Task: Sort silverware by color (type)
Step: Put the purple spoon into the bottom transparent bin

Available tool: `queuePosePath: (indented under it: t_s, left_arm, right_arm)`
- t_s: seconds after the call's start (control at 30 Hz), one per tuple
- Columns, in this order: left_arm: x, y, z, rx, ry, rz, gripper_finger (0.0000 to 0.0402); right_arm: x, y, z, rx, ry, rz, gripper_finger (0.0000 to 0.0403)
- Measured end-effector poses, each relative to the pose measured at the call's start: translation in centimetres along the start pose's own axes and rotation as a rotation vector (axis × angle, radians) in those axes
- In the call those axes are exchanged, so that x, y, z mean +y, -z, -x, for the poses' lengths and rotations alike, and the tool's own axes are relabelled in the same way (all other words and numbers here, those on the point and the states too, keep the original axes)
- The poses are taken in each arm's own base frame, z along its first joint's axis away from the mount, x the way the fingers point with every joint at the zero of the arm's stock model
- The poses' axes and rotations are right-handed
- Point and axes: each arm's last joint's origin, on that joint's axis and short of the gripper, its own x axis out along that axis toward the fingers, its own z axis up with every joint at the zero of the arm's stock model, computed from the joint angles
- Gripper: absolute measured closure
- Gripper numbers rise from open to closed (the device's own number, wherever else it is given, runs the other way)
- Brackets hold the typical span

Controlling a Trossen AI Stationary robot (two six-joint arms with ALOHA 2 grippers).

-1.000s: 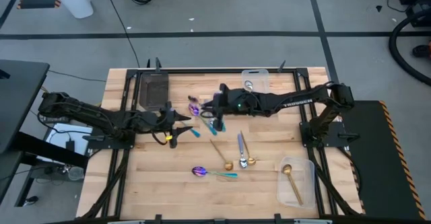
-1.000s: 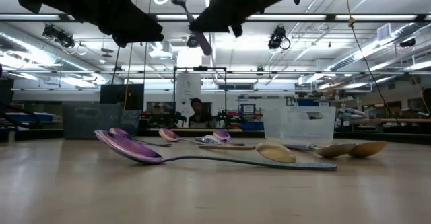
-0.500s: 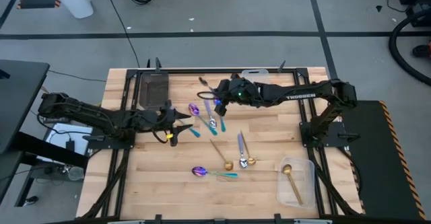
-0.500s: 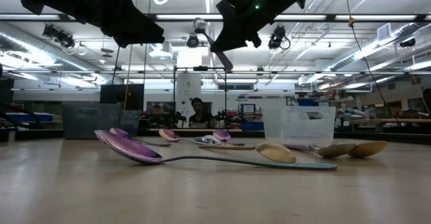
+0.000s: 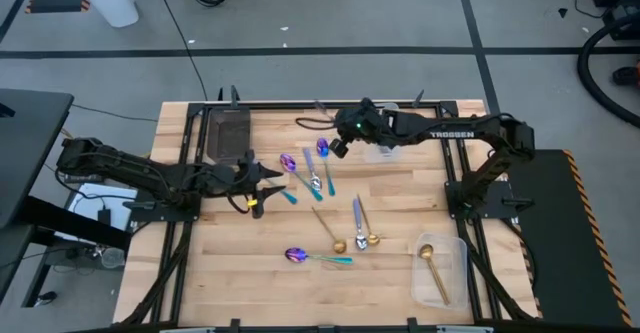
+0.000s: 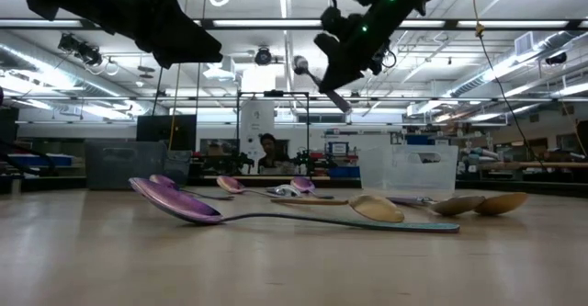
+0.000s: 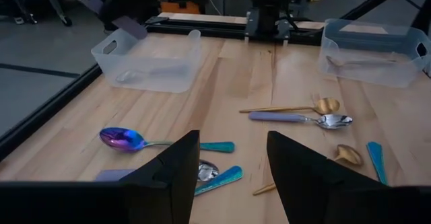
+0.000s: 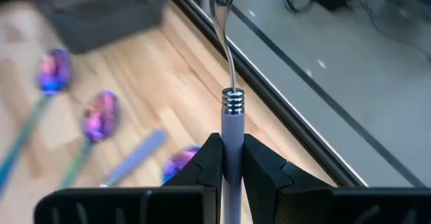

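Observation:
The right gripper should drop the lavender-handled spoon inside the clear bin at the far edge (image 5: 381, 147) of the table.
My right gripper (image 5: 338, 143) hangs over the far middle of the table, shut on a silver-bowled spoon with a lavender handle (image 8: 231, 83), which also shows in the low view (image 6: 322, 84). My left gripper (image 7: 229, 177) waits open at the table's left (image 5: 262, 180), holding nothing. Several spoons lie flat on the wood: purple-bowled ones with teal handles (image 5: 290, 164) (image 5: 300, 256), lavender-handled ones (image 5: 357, 216) (image 5: 312, 170) and gold ones (image 5: 330, 231) (image 5: 372, 239). My right gripper pinches the spoon's lavender handle (image 8: 231, 133) between its two fingers. The spoon lies across the fingers and sticks out on both sides of them, ringed collar (image 8: 232, 101) and thin neck on one side, handle end on the other. It is lifted clear of the table, slanting, with its bowl (image 6: 299, 64) higher than the handle.
A clear bin (image 5: 383, 123) stands at the far edge, just right of my right gripper. A second clear bin (image 5: 458, 263) at the near right holds a gold spoon (image 5: 432, 271). A dark tray (image 5: 228, 133) sits at the far left.
My right gripper has carried the lavender-handled spoon toward the table's far edge and to the right, nearer the far clear bin, turning as it went. It stayed shut on the spoon, which stays clear of the table.

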Motion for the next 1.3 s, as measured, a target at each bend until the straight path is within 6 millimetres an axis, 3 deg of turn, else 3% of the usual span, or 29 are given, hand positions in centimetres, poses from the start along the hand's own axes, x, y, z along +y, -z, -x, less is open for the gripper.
queuePosePath:
  t_s: [0.27, 0.97, 1.3]
  left_arm:
    - [-0.5, 0.1, 0.2, 0.006, 0.024, -0.007, 0.0221]
    - [-0.4, 0.9, 0.2, 0.082, 0.017, 0.054, 0.0221]
    - [-0.8, 1.0, 0.4, 0.09, 0.032, 0.052, 0.0221]
  right_arm:
    - [-3.0, 1.0, -0.9, 0.136, 0.091, -0.059, 0.0355]
    - [-8.1, 3.6, -1.3, 0.434, 0.166, -0.174, 0.0355]
    - [-9.4, 6.5, -2.3, 0.552, 0.143, -0.218, 0.0355]
